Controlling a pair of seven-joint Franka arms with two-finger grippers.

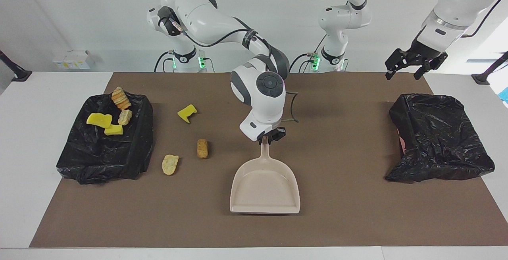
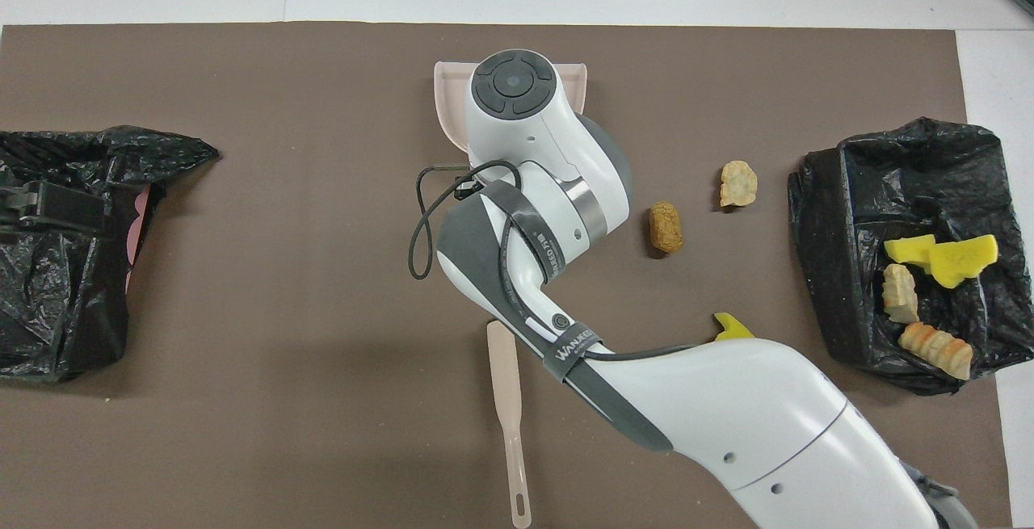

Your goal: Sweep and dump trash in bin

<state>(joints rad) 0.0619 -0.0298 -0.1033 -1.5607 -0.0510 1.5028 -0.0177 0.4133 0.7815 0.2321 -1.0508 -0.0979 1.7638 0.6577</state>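
Observation:
My right gripper is going to put the beige dustpan down on the brown mat straight (image 2: 501, 146) beyond the brush.
My right gripper (image 1: 266, 137) is shut on the handle of the beige dustpan (image 1: 265, 188) at the middle of the mat, the pan's mouth pointing away from the robots. Three pieces of trash lie on the mat toward the right arm's end: a yellow sponge (image 1: 187, 113), a brown lump (image 1: 202, 148) and a pale lump (image 1: 170, 164). Several more pieces (image 1: 104, 123) sit in the black-bagged bin (image 1: 99, 160) at that end. My left gripper (image 1: 401, 74) hangs open in the air over the robots' side of the second black-bagged bin (image 1: 436, 145).
The brush (image 2: 507, 400) lies on the mat close to the robots, its handle toward them; the right arm hides it in the facing view. The brown mat (image 1: 341, 220) covers most of the white table.

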